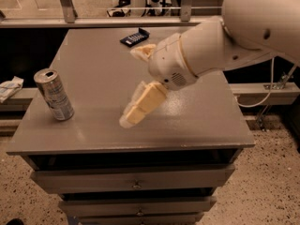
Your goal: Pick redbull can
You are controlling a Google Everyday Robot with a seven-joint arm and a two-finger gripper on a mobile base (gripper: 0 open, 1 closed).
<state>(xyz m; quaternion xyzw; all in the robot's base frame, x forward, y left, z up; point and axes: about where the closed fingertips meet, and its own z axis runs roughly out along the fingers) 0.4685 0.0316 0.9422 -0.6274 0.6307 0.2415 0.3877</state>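
I close next on the middle of the redbull can (55, 95), fingers around its upright sides.
The redbull can (54, 94), slim and silver with bluish-grey panels, stands upright near the left front corner of the grey cabinet top (93, 64). My gripper (131, 86) hangs over the middle of the top, to the right of the can and well apart from it. Its two cream fingers (142, 104) are spread open with nothing between them. The big white arm (225, 46) reaches in from the upper right.
A flat dark snack packet (135, 37) lies near the back edge of the top. Drawers (136, 182) run below the front edge. A white crumpled item (10, 87) lies on a ledge to the left. A rail and floor lie behind.
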